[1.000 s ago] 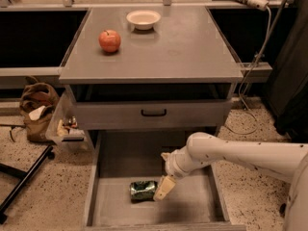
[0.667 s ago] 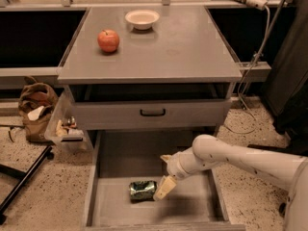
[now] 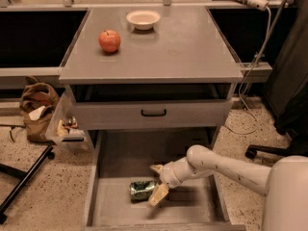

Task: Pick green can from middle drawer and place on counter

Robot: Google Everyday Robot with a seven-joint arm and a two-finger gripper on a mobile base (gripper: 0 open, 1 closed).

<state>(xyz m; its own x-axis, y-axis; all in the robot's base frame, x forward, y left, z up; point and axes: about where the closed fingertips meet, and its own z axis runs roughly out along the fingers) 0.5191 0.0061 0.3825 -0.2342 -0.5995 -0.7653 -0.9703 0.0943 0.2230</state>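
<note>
My gripper is going to close on the arm-side end point(image 3: 152, 188) of the green can, leaving the can's opposite end sticking out from the fingers.
The green can point(image 3: 142, 190) lies on its side on the floor of the open middle drawer point(image 3: 192, 206), left of centre. My gripper point(image 3: 157, 182) is down inside the drawer at the can's right end. It is open, with one pale finger point(image 3: 156, 168) behind the can and the other point(image 3: 159, 195) in front, close to the can. The can rests on the drawer floor. The counter point(image 3: 168, 47) is the grey cabinet top above.
A red apple point(image 3: 109, 41) and a white bowl point(image 3: 143, 19) sit on the counter's far part. A closed drawer front with a black handle point(image 3: 154, 112) overhangs the open drawer. A brown bag point(image 3: 37, 105) and a plastic bin point(image 3: 66, 127) stand at left, a chair base point(image 3: 260, 151) at right.
My gripper has shifted slightly left, so its fingers now sit closer to the can's right end. The can has not moved.
</note>
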